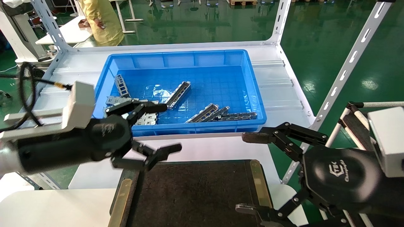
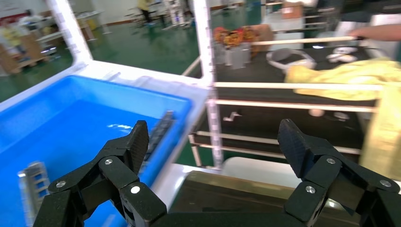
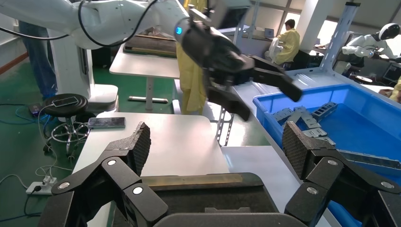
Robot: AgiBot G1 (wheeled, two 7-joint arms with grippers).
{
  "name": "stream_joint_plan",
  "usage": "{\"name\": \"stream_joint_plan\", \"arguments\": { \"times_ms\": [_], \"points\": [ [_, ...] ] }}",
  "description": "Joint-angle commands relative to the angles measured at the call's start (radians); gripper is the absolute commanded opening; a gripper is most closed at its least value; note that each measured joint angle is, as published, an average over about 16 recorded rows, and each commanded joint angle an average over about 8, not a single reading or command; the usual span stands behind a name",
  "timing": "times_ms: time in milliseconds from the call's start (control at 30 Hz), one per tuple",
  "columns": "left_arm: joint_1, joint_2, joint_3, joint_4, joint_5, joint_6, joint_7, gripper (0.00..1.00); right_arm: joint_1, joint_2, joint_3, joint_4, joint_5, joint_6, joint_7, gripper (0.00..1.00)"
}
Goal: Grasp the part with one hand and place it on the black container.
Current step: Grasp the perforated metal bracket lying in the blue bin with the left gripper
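My left gripper needs to close on the near half (image 1: 174, 99) (image 2: 32, 208) of the narrow silver-grey part with cut-outs, which lies near the middle of the blue bin.
Several parts lie in the blue bin (image 1: 195, 127). One narrow silver-grey part (image 1: 179, 94) with cut-outs lies near the bin's middle, and two more parts (image 1: 203, 113) lie near its front wall. My left gripper (image 1: 165, 127) is open and empty, held above the bin's front left rim and the black container's far left corner. The left wrist view shows my left gripper (image 2: 215, 137) open. The black container (image 1: 195, 189) lies in front of the bin with nothing on its visible surface. My right gripper (image 1: 246, 172) is open and empty at the container's right edge, as the right wrist view (image 3: 217, 142) shows.
A darker chain-like strip (image 1: 236, 116) lies along the bin's front wall, and wider flat plates (image 1: 148, 119) lie at its front left. White slotted rack posts (image 1: 347, 66) stand at the shelf corners. A person in yellow (image 1: 101, 19) stands behind the shelf.
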Motion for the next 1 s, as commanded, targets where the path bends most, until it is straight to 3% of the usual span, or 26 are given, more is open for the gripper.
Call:
{"name": "stream_joint_plan", "arguments": {
  "times_ms": [33, 433, 1000],
  "points": [
    [-0.027, 0.029, 0.015, 0.023, 0.037, -0.036, -0.006, 1.00, 0.000, 0.000, 0.000, 0.000, 0.000, 0.000, 0.000, 1.00],
    [-0.166, 0.223, 0.079, 0.314, 0.201, -0.223, 0.054, 1.00, 0.000, 0.000, -0.001, 0.000, 0.001, 0.000, -0.001, 1.00],
    [-0.345, 0.452, 0.114, 0.814, 0.310, -0.433, 0.258, 1.00, 0.001, 0.001, -0.002, 0.000, 0.002, 0.001, -0.001, 1.00]
  ]
}}
